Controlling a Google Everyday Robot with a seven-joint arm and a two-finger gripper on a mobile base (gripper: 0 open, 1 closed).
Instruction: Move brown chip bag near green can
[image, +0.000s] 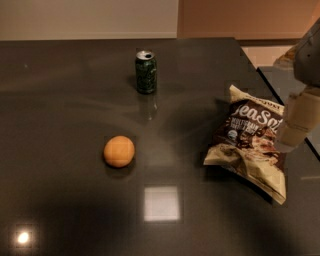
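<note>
Next, I grip the far end (257, 101) of the brown chip bag, so its near end hangs down toward the table.
The brown chip bag (248, 140) lies on the dark table (65, 100) at the right, crinkled, with white lettering and cream edges. The green can (146, 72) stands upright at the back centre, well to the left of the bag and apart from it. The gripper (295, 125) comes in from the right edge and hangs at the bag's right side, its pale body overlapping the bag's right edge.
A round orange fruit (119, 151) sits on the table at the left of centre, in front of the can. The table's right edge runs close behind the bag, with floor and a wall beyond it.
</note>
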